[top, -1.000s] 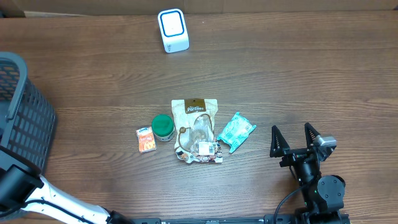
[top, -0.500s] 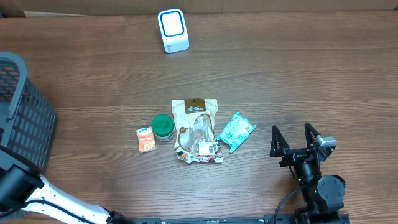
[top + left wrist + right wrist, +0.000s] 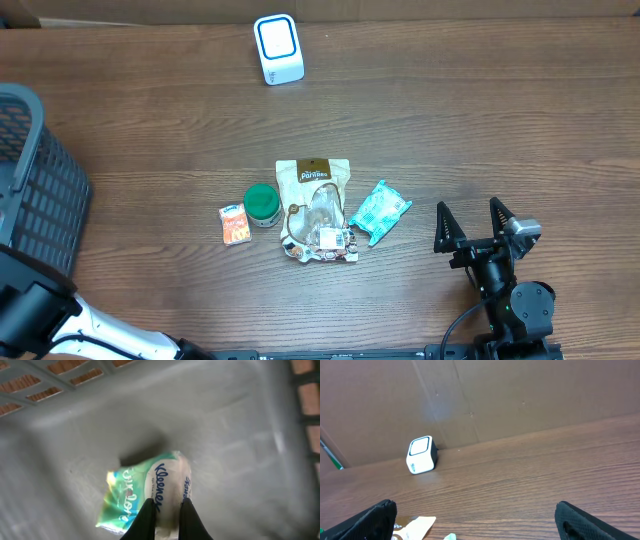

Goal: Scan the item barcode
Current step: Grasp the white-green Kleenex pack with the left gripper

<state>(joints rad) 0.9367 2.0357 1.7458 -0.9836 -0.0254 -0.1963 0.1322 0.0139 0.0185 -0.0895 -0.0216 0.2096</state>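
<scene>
Next, I open my left gripper and close it on more of the pack [image 3: 146, 491] before lifting it, as it pinches the Kleenex tissue pack only at its white end.
In the left wrist view, my left gripper [image 3: 167, 506] is down inside the grey basket [image 3: 240, 435]. It is shut on a green and white Kleenex tissue pack [image 3: 150, 482], with the pack's white end pinched between the two black fingers. Whether the pack is resting on the basket floor or raised off it, I cannot tell. The white barcode scanner [image 3: 278, 48] stands at the table's far edge, and the right wrist view shows the scanner [image 3: 421, 454] too. My right gripper [image 3: 470, 222] rests open at the near right with nothing between its fingers.
Mid-table lie a tan snack pouch [image 3: 318, 205], a green-lidded jar [image 3: 262, 203], a small orange box [image 3: 235, 224] and a teal packet [image 3: 379, 211]. The dark basket [image 3: 40, 190] fills the left edge. A cardboard wall [image 3: 520, 395] backs the table.
The left arm's dark link at the lower left of the overhead view has risen slightly. The right arm and the items on the table have not moved.
</scene>
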